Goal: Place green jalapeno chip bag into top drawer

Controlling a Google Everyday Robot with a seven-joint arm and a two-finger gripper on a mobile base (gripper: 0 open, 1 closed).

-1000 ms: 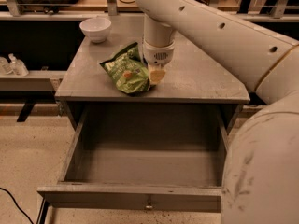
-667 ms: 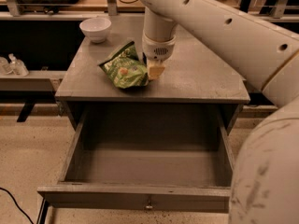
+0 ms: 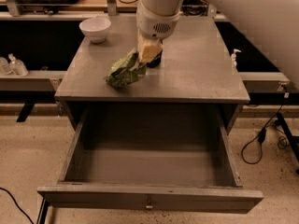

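Note:
My gripper needs to let go of the green jalapeno chip bag near the middle of the open top drawer (image 3: 164,138), toward the cabinet.
The green jalapeno chip bag (image 3: 123,72) is on the grey cabinet top (image 3: 196,73), left of centre, crumpled and tilted up at its right end. My gripper (image 3: 148,52) comes down from above and is shut on that raised end of the bag. A small dark object (image 3: 155,59) shows just behind the gripper; I cannot tell what it is. The top drawer (image 3: 149,197) is pulled wide open below the cabinet top, its inside bare, with a small metal knob (image 3: 149,203) on its front panel.
A white bowl (image 3: 95,28) stands at the back left of the cabinet top. Clear bottles (image 3: 14,64) sit on a low shelf at the left. A white dispenser (image 3: 235,57) is at the right edge. Black cables (image 3: 261,139) lie on the floor at the right.
The bag lay flat on the top with the gripper over its right side; now its right end is pinched and raised, and the bag is bunched up.

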